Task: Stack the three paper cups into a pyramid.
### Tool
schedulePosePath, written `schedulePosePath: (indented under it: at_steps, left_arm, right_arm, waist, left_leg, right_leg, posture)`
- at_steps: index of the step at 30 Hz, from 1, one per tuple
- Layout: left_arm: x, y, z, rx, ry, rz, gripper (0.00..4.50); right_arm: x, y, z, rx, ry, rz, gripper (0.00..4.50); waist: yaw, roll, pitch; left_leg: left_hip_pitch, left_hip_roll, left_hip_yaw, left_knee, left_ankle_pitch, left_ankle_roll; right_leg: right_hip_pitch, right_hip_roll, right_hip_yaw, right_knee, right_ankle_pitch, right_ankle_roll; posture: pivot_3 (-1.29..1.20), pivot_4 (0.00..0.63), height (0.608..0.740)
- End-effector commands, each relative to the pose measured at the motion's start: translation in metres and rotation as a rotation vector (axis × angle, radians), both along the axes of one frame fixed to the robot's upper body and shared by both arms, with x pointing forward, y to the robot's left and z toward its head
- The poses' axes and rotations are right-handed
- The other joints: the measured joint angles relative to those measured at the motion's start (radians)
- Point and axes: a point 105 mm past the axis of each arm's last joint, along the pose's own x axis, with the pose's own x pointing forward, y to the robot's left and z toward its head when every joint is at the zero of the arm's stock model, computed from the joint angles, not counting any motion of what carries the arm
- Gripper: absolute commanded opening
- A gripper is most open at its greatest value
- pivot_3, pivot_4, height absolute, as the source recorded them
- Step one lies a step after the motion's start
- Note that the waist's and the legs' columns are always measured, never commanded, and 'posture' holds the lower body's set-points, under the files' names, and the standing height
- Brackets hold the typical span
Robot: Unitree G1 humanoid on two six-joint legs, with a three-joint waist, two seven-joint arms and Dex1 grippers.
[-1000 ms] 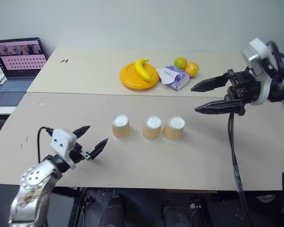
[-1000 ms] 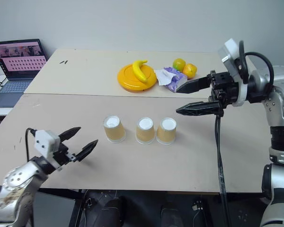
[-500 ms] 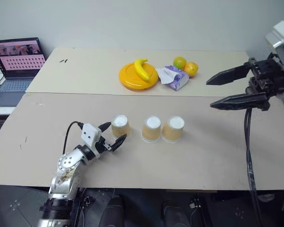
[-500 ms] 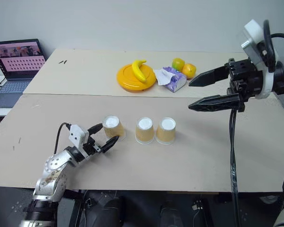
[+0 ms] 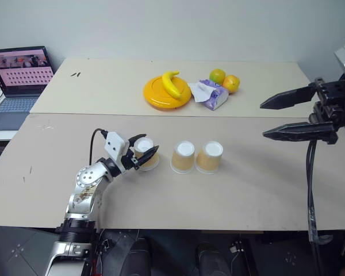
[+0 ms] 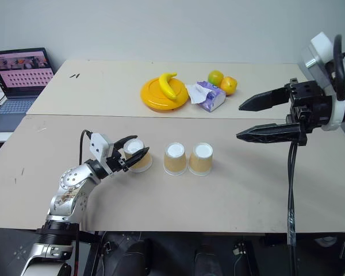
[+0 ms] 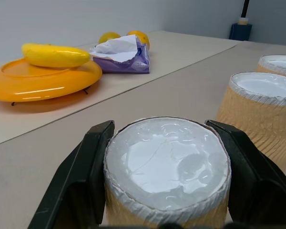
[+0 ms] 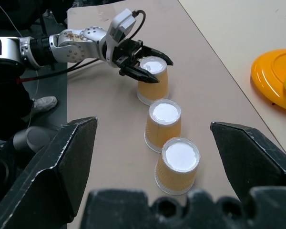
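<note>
My left gripper is to set this paper cup down across the tops of the touching paper cups (image 5: 200, 149) (image 7: 274, 74).
Three paper cups stand upside down in a row on the near table: left cup (image 5: 145, 154), middle cup (image 5: 183, 157) and right cup (image 5: 210, 157). The middle and right cups touch, while the left one stands a little apart. My left gripper (image 5: 147, 147) is low over the table and shut on the left cup (image 7: 167, 164), with one black finger (image 7: 81, 176) pressed against each side. That cup still rests on the table. My right gripper (image 5: 263, 121) hangs open, high and well to the right of the row, with nothing between its fingers (image 8: 62, 162).
On the far table lie an orange plate (image 5: 158, 96) with a banana (image 5: 172, 84), a purple tissue pack (image 5: 213, 95) and two oranges (image 5: 219, 76). A laptop (image 5: 20, 72) stands at the far left. Bare tabletop lies in front of and to the right of the cups.
My left gripper moved forward and right to the left cup and closed on it. My right gripper drew away to the right, still open.
</note>
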Motion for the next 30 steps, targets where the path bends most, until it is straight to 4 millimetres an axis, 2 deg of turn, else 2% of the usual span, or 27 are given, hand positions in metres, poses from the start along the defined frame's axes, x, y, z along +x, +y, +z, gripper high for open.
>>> schedulePosePath:
  at_steps: [1, 3, 6, 10, 12, 15, 17, 19, 23, 30]
  left_arm:
    - [0.0, 0.002, 0.01, 0.012, -0.021, 0.005, 2.68]
    - [0.0, 0.004, 0.018, 0.007, -0.033, 0.012, 2.68]
    - [-0.001, 0.006, 0.042, -0.004, -0.062, 0.001, 2.68]
    - [-0.019, 0.002, 0.075, -0.037, -0.044, -0.111, 2.68]
    - [-0.029, -0.002, 0.097, -0.036, -0.026, -0.208, 2.68]
    - [-0.03, -0.019, 0.131, -0.038, -0.015, -0.348, 2.68]
    - [-0.025, -0.034, 0.147, -0.03, -0.015, -0.413, 2.68]
    - [-0.022, -0.05, 0.153, 0.009, -0.02, -0.473, 2.68]
    - [-0.005, -0.075, 0.16, 0.037, -0.022, -0.537, 2.68]
    - [0.017, -0.094, 0.155, 0.08, -0.059, -0.559, 2.68]
  right_arm:
    - [-0.006, -0.001, 0.011, 0.017, -0.062, 0.004, 4.5]
    - [-0.005, -0.002, 0.01, 0.021, -0.063, 0.0, 4.5]
    - [-0.004, -0.002, 0.008, 0.031, -0.065, -0.004, 4.5]
    - [-0.007, -0.002, 0.003, 0.038, -0.06, -0.007, 4.5]
    - [-0.01, -0.002, -0.002, 0.044, -0.055, -0.011, 4.5]
    - [-0.013, -0.005, -0.015, 0.051, -0.035, -0.034, 4.5]
    - [-0.015, -0.004, -0.025, 0.058, -0.025, -0.053, 4.5]
    - [-0.018, -0.002, -0.032, 0.071, -0.019, -0.061, 4.5]
    - [-0.024, 0.004, -0.042, 0.096, -0.014, -0.087, 4.5]
    - [-0.036, 0.008, -0.048, 0.119, -0.015, -0.14, 4.5]
  waist:
    - [0.0, 0.0, 0.0]
    - [-0.001, 0.0, 0.0]
    - [-0.001, 0.0, 0.0]
    - [0.0, 0.0, 0.0]
    - [0.002, 0.0, 0.0]
    - [0.008, -0.001, 0.001]
    - [0.013, -0.001, 0.001]
    - [0.012, -0.001, 0.001]
    - [0.002, -0.001, 0.001]
    - [-0.005, -0.001, 0.001]
  left_leg:
    - [0.0, 0.0, 0.0, 0.0, 0.0, 0.0]
    - [0.0, 0.0, 0.0, 0.0, 0.0, 0.0]
    - [0.0, 0.0, 0.0, 0.0, 0.0, 0.0]
    - [-0.001, 0.0, 0.0, 0.0, 0.0, 0.0]
    - [-0.001, 0.0, 0.0, -0.001, 0.0, 0.0]
    - [-0.001, 0.0, -0.002, 0.001, 0.0, 0.0]
    - [-0.001, -0.001, -0.002, 0.002, 0.0, 0.0]
    - [-0.001, -0.001, -0.002, 0.003, 0.0, 0.0]
    - [-0.001, -0.001, -0.002, 0.002, 0.0, 0.0]
    - [-0.001, -0.001, -0.002, 0.001, 0.0, 0.0]
  right_leg:
    - [0.0, 0.0, 0.0, 0.0, 0.0, 0.0]
    - [0.0, 0.0, 0.0, 0.0, 0.0, 0.0]
    - [0.0, 0.0, 0.0, 0.0, 0.0, 0.0]
    - [0.0, 0.0, 0.0, 0.0, 0.0, 0.0]
    - [0.0, 0.0, 0.0, 0.0, 0.0, 0.0]
    - [0.0, 0.0, -0.002, 0.0, -0.001, 0.001]
    - [0.001, 0.0, -0.002, 0.0, -0.001, 0.002]
    - [0.002, 0.0, -0.001, -0.001, -0.003, 0.007]
    - [0.002, 0.0, -0.001, 0.0, -0.002, 0.005]
    - [0.001, 0.0, -0.001, 0.0, 0.0, 0.003]
  posture:
    - [0.0, 0.15, 0.732]
    - [0.0, 0.15, 0.732]
    - [0.0, 0.15, 0.732]
    - [0.0, 0.15, 0.732]
    - [0.0, 0.15, 0.732]
    - [0.0, 0.15, 0.732]
    - [0.0, 0.15, 0.732]
    - [0.0, 0.15, 0.732]
    - [0.0, 0.15, 0.732]
    - [0.0, 0.15, 0.732]
